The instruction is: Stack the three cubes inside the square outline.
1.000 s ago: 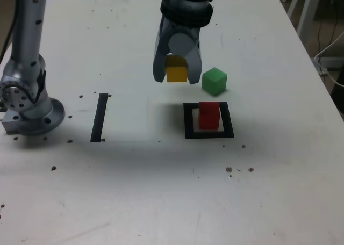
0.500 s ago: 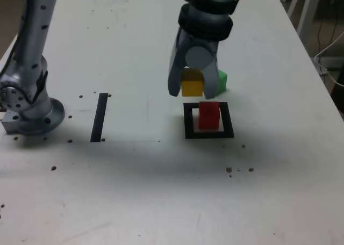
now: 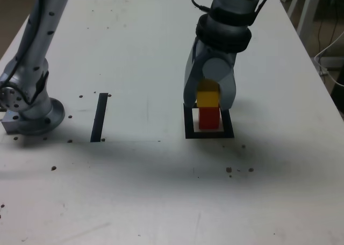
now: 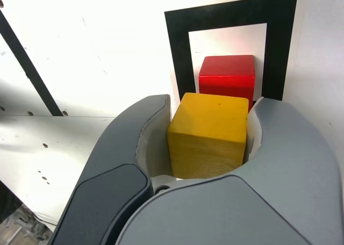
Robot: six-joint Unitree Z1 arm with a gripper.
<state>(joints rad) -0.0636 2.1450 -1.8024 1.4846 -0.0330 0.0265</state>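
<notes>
My gripper is to put the yellow cube on top of the red cube (image 3: pixel 212 101) (image 4: pixel 228 67) inside the black square outline. It will let go of it there.
My gripper (image 3: pixel 208 103) is shut on the yellow cube (image 3: pixel 207 98), holding it directly over the red cube (image 3: pixel 209 118). The red cube stands inside the black square outline (image 3: pixel 210 134). The yellow cube's underside is still a little above the red cube's top. In the wrist view the yellow cube (image 4: pixel 209 135) sits between both fingers of the gripper (image 4: pixel 210 121), with the red cube (image 4: pixel 227 76) just beyond it inside the square outline (image 4: pixel 177 51). The green cube is hidden in both views.
A straight black strip (image 3: pixel 99 116) lies on the white table (image 3: pixel 161 191) at the exterior view's left of the outline, also seen as the strip (image 4: pixel 27 67) in the wrist view. The arm's grey base (image 3: pixel 29 113) stands at the exterior view's far left. Small dark specks dot the tabletop.
The gripper has carried the yellow cube toward the exterior view's right and down, from beside the green cube to right above the red cube. The green cube is now covered by the arm.
</notes>
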